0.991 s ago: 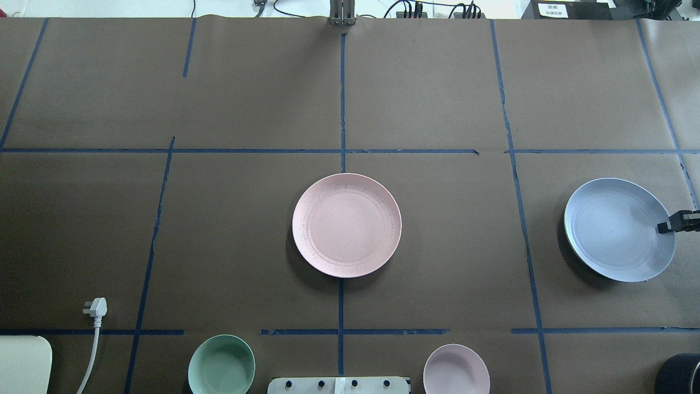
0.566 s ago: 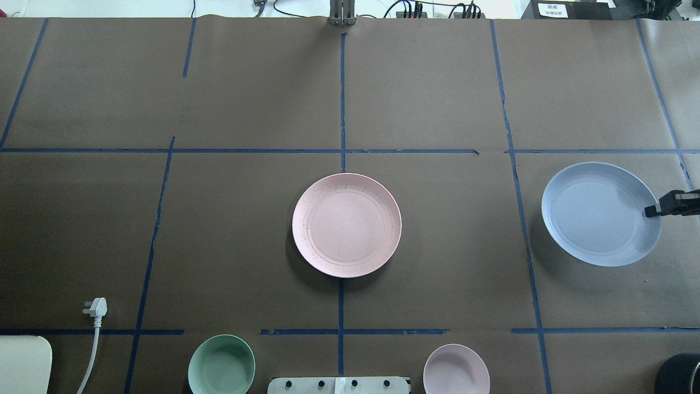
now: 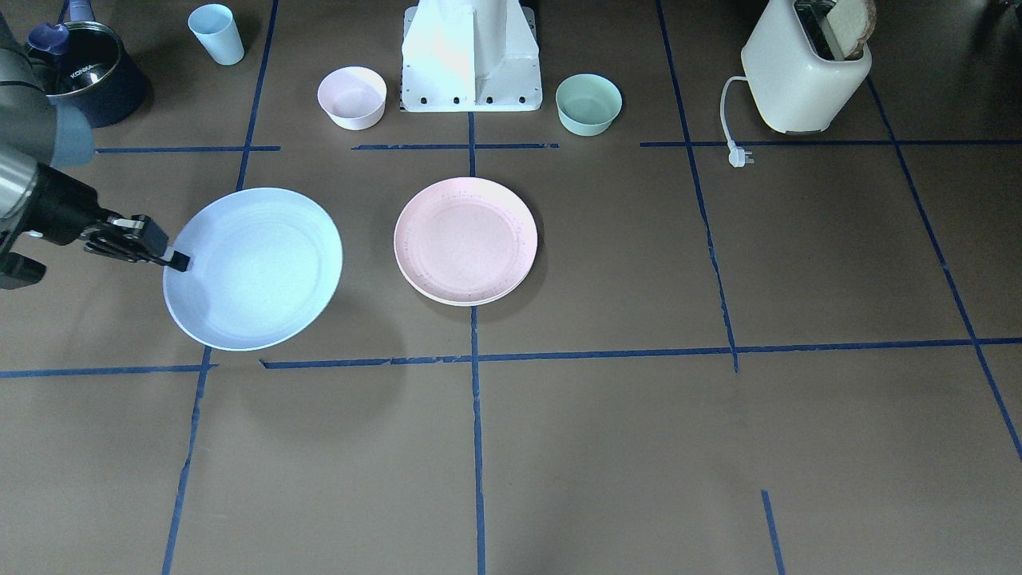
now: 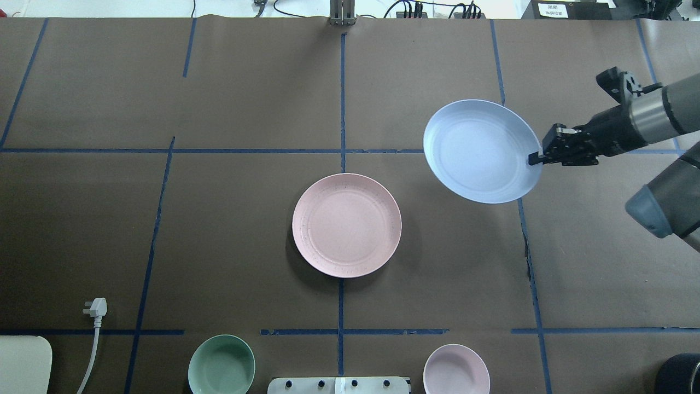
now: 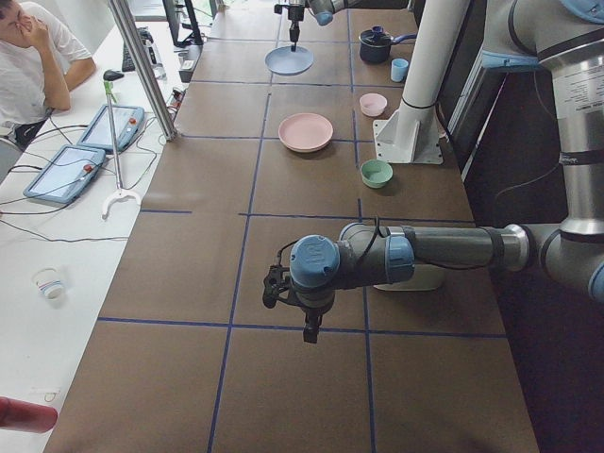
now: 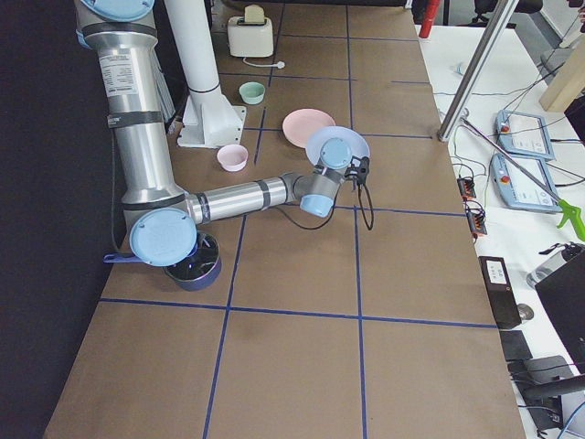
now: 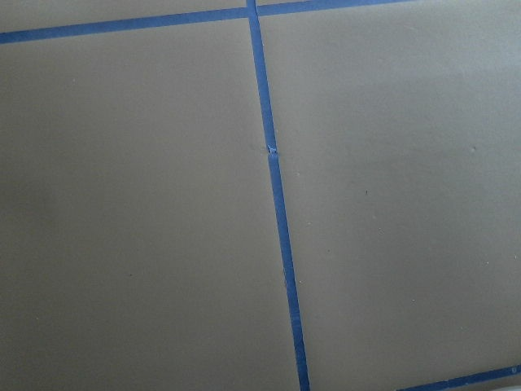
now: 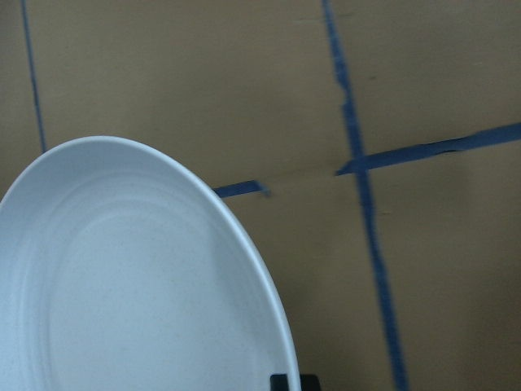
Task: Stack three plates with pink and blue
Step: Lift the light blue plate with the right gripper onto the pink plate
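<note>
The robot's right gripper will set the pale blue plate down on top of the pale pink plate (image 3: 465,235).
The pale pink plate (image 4: 346,225) lies flat at the table's middle, also in the front view (image 3: 465,239). There a paler rim (image 3: 471,302) shows under its near edge; I cannot tell if that is the cream-white plate. My right gripper (image 4: 533,160) is shut on the right rim of the pale blue plate (image 4: 481,150) and holds it above the table, right of and beyond the pink plate. The blue plate covers the lower left of the right wrist view (image 8: 138,277). My left gripper (image 5: 307,330) shows only in the exterior left view, high over bare table; I cannot tell if it is open.
A mint bowl (image 4: 221,364) and a small pink bowl (image 4: 456,369) stand either side of the robot base (image 3: 471,56). A toaster (image 3: 806,72) with its plug (image 4: 97,307), a blue cup (image 3: 216,33) and a dark pot (image 3: 88,72) stand near the table's corners.
My right gripper has carried the blue plate from the table's right edge up off the surface, leftward and farther from the robot. The pink plate has not moved.
</note>
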Available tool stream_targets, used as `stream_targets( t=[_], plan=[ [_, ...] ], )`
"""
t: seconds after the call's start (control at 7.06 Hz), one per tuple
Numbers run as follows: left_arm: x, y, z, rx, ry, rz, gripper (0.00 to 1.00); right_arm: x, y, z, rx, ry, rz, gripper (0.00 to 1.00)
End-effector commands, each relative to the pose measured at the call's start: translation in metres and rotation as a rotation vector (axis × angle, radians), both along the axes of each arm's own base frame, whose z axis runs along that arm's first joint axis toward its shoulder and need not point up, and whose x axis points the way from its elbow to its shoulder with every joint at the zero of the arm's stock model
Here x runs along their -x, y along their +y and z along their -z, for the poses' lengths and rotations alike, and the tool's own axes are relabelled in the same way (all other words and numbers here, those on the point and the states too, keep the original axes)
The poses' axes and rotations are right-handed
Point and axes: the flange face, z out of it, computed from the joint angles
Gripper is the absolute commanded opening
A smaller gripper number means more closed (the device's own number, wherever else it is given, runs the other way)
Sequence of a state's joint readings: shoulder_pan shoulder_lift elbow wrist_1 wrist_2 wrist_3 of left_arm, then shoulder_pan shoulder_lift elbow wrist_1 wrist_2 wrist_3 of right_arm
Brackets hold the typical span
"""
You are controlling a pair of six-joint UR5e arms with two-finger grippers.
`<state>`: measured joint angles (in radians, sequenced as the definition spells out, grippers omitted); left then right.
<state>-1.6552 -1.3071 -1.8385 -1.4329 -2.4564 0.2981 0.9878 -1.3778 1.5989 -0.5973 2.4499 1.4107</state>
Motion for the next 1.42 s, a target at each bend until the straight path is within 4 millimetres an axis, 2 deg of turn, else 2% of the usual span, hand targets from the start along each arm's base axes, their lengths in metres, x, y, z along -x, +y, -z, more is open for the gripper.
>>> stream_targets(
  t=[0.0, 0.14, 0.28, 0.42, 0.57, 0.71, 0.99, 1.13, 1.27],
  plan=[
    [-0.001, -0.001, -0.001, 0.002, 0.01, 0.002, 1.0, 0.062, 0.021, 0.088, 0.003, 0.026, 0.008, 0.0],
    [-0.001, -0.001, -0.003, 0.007, 0.011, 0.0, 1.0, 0.096, 0.038, 0.127, -0.008, 0.077, -0.033, 0.0],
    [-0.001, -0.002, -0.002, 0.005, 0.011, 0.0, 1.0, 0.137, 0.061, 0.132, -0.027, 0.112, -0.039, 0.0],
    [-0.001, -0.002, -0.002, 0.005, 0.011, 0.002, 1.0, 0.178, 0.09, 0.129, -0.023, 0.138, -0.06, 0.0],
    [-0.001, -0.002, -0.003, 0.007, 0.011, 0.0, 1.0, 0.206, 0.108, 0.133, -0.04, 0.147, -0.068, 0.0],
    [-0.001, -0.001, -0.004, 0.008, 0.011, 0.0, 1.0, 0.224, 0.123, 0.128, -0.037, 0.161, -0.068, 0.0],
    [-0.001, -0.001, -0.004, 0.01, 0.011, 0.002, 1.0, 0.23, 0.126, 0.125, -0.035, 0.17, -0.061, 0.0],
    [-0.001, -0.001, -0.004, 0.01, 0.011, 0.002, 1.0, 0.232, 0.126, 0.12, -0.033, 0.18, -0.057, 0.22],
    [-0.001, -0.001, -0.004, 0.01, 0.011, 0.0, 1.0, 0.226, 0.116, 0.116, -0.033, 0.194, -0.061, 0.99]
  ],
)
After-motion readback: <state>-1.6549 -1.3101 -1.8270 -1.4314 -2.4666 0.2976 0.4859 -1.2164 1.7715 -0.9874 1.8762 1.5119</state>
